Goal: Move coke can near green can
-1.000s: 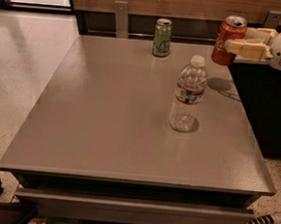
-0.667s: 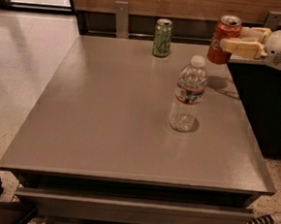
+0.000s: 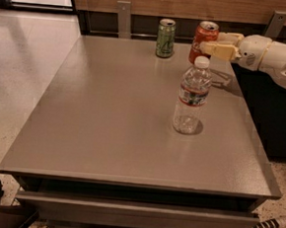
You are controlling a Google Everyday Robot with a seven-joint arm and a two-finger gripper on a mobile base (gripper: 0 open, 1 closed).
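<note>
Next, I release the coke can from my gripper on the table's far edge (image 3: 182,62), so that it ends up close beside the green can.
The red coke can (image 3: 202,39) is held in the air by my gripper (image 3: 213,44), whose cream fingers are shut around its right side. It hangs above the table's far edge, behind the water bottle's cap. The pale green can (image 3: 165,38) stands upright on the table's far edge, a short gap to the left of the coke can. My white arm comes in from the right.
A clear plastic water bottle (image 3: 192,97) stands upright right of the table's middle, in front of the coke can. The grey table (image 3: 107,123) has a wooden wall and two metal brackets behind it. A dark cabinet sits to the right, pale floor to the left.
My gripper has carried the coke can to the left, from past the table's right rear corner to close beside the green can. The green can and bottle have not moved.
</note>
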